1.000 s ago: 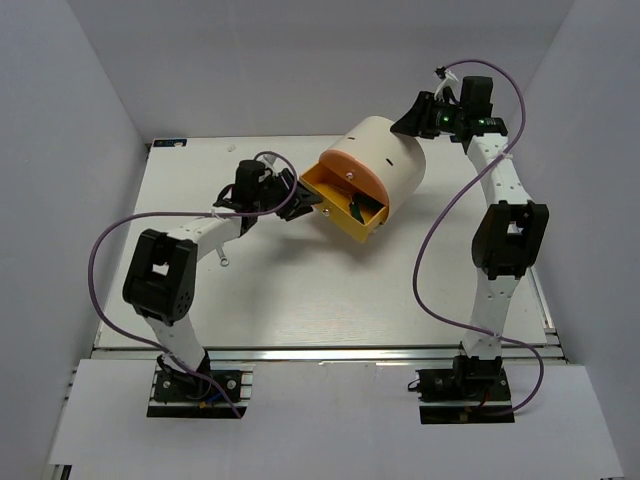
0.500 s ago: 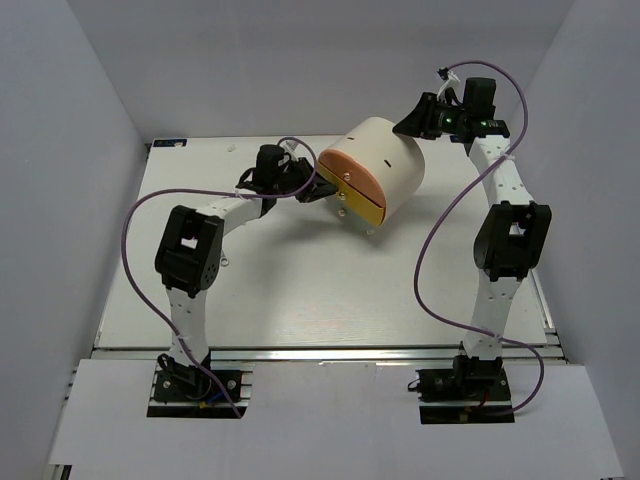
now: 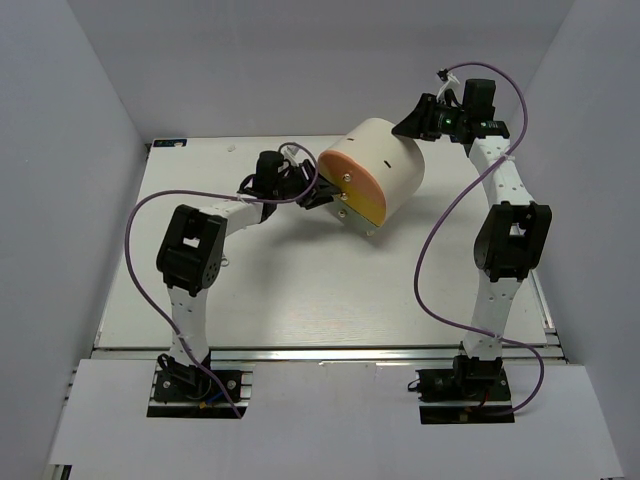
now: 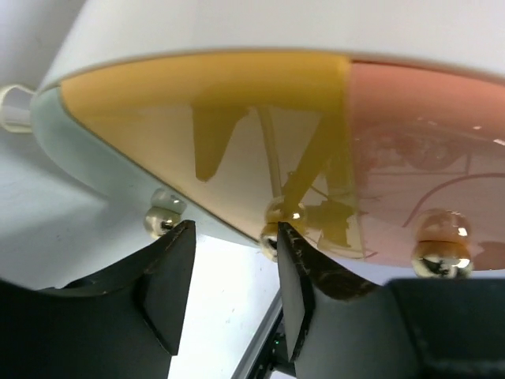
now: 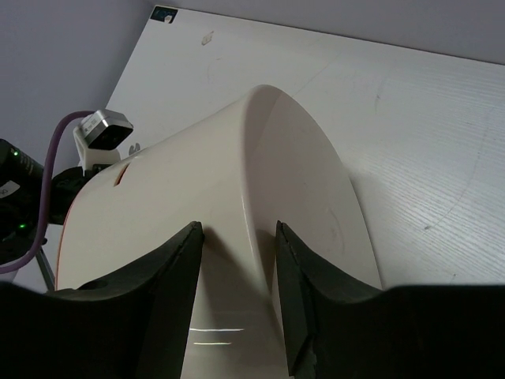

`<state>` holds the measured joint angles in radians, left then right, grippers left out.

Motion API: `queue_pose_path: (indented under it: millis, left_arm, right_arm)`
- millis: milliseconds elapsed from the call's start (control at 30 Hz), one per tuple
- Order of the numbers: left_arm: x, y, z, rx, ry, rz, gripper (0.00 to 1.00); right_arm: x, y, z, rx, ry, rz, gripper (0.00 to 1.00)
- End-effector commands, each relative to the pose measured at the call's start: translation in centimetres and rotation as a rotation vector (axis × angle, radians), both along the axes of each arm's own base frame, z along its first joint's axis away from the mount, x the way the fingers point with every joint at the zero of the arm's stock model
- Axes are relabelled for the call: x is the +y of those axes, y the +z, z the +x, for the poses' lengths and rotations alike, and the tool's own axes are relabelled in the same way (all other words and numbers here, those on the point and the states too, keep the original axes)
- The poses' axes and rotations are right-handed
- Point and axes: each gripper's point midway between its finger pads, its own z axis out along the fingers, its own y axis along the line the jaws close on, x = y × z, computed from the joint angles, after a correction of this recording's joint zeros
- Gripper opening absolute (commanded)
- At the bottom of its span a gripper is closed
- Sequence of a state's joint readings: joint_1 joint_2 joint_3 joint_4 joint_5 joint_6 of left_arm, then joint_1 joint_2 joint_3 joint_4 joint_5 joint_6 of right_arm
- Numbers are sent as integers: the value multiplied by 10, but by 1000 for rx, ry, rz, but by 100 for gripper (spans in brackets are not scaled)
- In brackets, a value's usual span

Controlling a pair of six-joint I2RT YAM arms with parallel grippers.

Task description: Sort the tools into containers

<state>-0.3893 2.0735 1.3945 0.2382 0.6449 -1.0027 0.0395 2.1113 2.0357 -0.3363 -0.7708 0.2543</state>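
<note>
The left gripper's fingers are at the yellow drawer's knob with the grey drawer's knob outside them, so the left gripper needs to move over, grip the grey knob [image 4: 162,221] and pull.
The cream drum-shaped cabinet [image 3: 385,165] lies on its side at the back of the table, with all its drawers shut. My left gripper [image 3: 322,192] is open at the cabinet's front face. In the left wrist view its right finger [image 4: 304,276] touches the knob [image 4: 282,215] of the yellow drawer [image 4: 197,118]; the pink drawer [image 4: 426,134] is to the right. My right gripper [image 3: 410,125] is open, its jaws astride the cabinet's back rim [image 5: 260,158]. No screwdrivers show. A small silver wrench [image 3: 227,264] lies on the table by the left arm's elbow.
The grey drawer's knob [image 4: 163,218] sits just left of my left finger, and the pink drawer's knob [image 4: 440,237] is to the right. White walls close in the table [image 3: 300,290] on three sides. The purple cables loop beside both arms.
The yellow drawer stood open a second ago with green-handled tools in it; it is now shut. My left gripper has moved right with it, up to the cabinet's front. The right arm has not moved.
</note>
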Motion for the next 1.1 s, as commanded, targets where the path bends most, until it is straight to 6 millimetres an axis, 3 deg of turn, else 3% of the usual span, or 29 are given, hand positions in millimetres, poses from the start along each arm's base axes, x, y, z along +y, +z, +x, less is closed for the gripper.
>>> queue_pose_path:
  millis: [0,100,133,200,333,400,500,733,1067]
  left_arm:
    - [1,35,-11,-90,-19,-29,55]
    - [7,32,-13,-82,9,-6,30]
    - [10,23,-16,-54,23,16,17]
    - [15,21,-15,-61,54,38,14]
    - [14,6,-14,-32,39,58,23]
    - [12,-8,-14,-7,20,75,41]
    - [7,-23,-14,18,-2,100,53]
    - [-7,-52,-17,59,-39,129,53]
    - [-29,-58,-14,42,-66,99,48]
  right_arm:
    - [4,-31,-23,150,27,-9,47]
    - [3,-31,-24,152,24,-10,48]
    - [3,-31,-24,153,24,-10,48]
    - [2,-34,-25,160,25,-10,47]
    - [2,-33,-24,157,26,-9,48]
    - [2,-33,-24,157,25,-7,48]
    - [2,-34,-24,160,23,-7,48]
    - [2,-35,-23,164,21,-7,48]
    - [2,-38,-25,177,22,-4,48]
